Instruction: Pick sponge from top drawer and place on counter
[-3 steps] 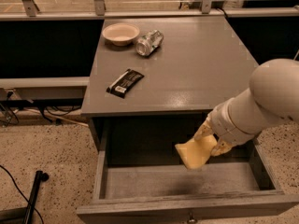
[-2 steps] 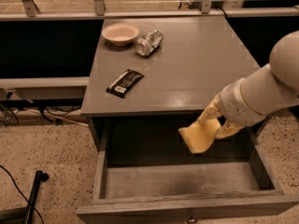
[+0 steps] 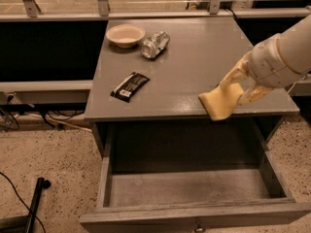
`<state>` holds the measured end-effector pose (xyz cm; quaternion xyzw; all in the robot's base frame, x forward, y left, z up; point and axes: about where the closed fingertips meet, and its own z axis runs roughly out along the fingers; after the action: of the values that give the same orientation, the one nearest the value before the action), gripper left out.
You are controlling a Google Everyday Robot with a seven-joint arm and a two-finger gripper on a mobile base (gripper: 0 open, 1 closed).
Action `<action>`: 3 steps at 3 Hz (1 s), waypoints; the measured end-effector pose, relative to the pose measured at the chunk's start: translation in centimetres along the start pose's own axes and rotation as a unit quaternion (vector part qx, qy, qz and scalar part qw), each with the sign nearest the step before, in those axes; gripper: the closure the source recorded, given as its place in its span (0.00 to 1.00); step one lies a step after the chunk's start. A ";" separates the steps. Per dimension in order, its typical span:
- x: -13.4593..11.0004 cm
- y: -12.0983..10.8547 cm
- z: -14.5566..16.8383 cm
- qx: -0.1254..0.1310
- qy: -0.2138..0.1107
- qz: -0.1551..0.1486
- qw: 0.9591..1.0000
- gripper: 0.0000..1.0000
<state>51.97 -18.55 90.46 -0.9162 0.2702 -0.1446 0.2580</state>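
The sponge will be released from my gripper on the grey counter (image 3: 201,81), behind the counter's front edge and level with the black snack bar.
The pale yellow sponge (image 3: 220,101) hangs from my gripper (image 3: 238,88) over the front right edge of the grey counter (image 3: 189,67). The gripper's yellowish fingers (image 3: 235,75) are shut on the sponge's upper end. The white arm reaches in from the right. The top drawer (image 3: 194,191) stands pulled open below the counter, its inside bare, with a small knob (image 3: 198,225) at the centre of its front panel.
On the counter sit a cream bowl (image 3: 125,35) and a crushed silver can (image 3: 155,44) at the back left, and a black snack bar (image 3: 130,86) at the front left. A black pole (image 3: 34,205) and cables lie on the speckled floor at left.
My gripper has lifted the sponge up out of the drawer and carried it to the right, to the level of the counter's front edge.
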 end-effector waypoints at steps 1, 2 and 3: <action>3.6 -1.7 0.0 -0.015 0.025 0.013 0.999 1.00; 7.2 -2.3 1.8 -0.031 0.049 0.086 0.995 1.00; 9.5 -1.9 4.5 -0.026 0.032 0.196 0.980 1.00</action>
<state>62.33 -20.85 88.94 -0.8468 0.4565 -0.1134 0.2484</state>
